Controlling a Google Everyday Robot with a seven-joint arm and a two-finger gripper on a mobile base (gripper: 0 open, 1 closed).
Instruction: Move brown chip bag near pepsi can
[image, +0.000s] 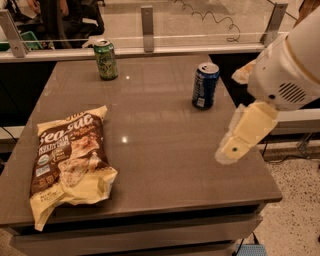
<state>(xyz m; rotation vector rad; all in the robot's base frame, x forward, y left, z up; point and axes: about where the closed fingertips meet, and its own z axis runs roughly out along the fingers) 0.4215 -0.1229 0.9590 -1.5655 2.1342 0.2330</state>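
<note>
I should grip the gold near end (95, 178) of the brown chip bag, at the corner toward the table's middle.
The brown chip bag (67, 160) lies flat on the front left of the grey table (165, 150), "Sea Salt" lettering facing up. The pepsi can (205, 85), dark blue with a silver top, stands upright at the back right of the table. My gripper (235, 112) hangs on the white arm over the table's right edge, just right of and in front of the pepsi can and far from the bag. Its two pale fingers (242, 135) are spread apart with nothing between them.
A green can (106, 59) stands upright at the back left of the table. A glass barrier with metal posts (146, 27) runs behind the table. Speckled floor (295, 200) lies to the right.
</note>
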